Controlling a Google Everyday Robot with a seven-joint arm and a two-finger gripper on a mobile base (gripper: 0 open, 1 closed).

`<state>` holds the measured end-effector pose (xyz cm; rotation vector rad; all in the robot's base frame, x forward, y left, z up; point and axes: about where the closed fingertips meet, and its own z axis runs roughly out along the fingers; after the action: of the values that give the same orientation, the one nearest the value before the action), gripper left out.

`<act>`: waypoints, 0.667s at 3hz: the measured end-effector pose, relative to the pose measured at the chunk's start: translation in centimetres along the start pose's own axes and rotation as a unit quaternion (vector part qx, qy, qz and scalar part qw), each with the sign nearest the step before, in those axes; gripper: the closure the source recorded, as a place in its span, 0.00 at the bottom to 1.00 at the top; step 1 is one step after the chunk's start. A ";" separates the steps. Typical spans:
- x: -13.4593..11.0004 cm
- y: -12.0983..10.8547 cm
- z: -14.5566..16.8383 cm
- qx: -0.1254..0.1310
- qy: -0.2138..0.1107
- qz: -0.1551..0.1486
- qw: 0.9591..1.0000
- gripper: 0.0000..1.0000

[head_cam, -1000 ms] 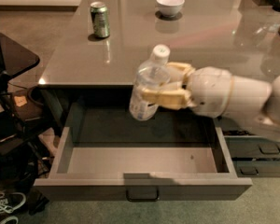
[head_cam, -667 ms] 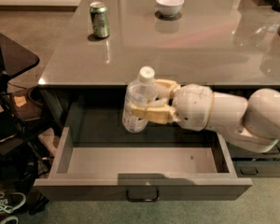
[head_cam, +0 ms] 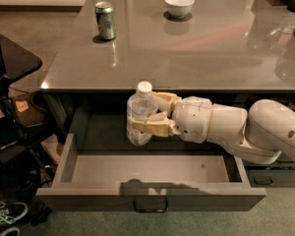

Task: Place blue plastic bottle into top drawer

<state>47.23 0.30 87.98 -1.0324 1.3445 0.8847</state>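
The robot's gripper needs to set the plastic bottle down on the top drawer's bottom, straight [head_cam: 150, 171] behind the curved handle. The bottle now hangs over the open top drawer.
The plastic bottle [head_cam: 140, 113], clear with a white cap and white label, stands upright in my gripper [head_cam: 152, 113]. The tan fingers [head_cam: 155, 125] are shut around its body. My white arm reaches in from the right. The bottle hangs over the open top drawer [head_cam: 152, 190], a wide grey drawer pulled out below the table edge, with a curved handle [head_cam: 150, 206] on its front. The bottle's base is still well above the drawer's floor, near its middle.
A green soda can [head_cam: 105, 20] and a white bowl [head_cam: 179, 5] stand on the grey tabletop [head_cam: 201, 53]. A narrower drawer [head_cam: 273, 178] lies at lower right. A dark side table [head_cam: 10, 63], clutter and shoes [head_cam: 7, 215] are at left.
My gripper and the bottle have moved left and down, from the table's edge level into the drawer opening. The drawer has not moved.
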 end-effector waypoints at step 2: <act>6.1 -1.9 -0.3 0.033 0.012 0.041 0.999 1.00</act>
<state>49.27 -1.06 82.04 -0.9448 1.4352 0.8851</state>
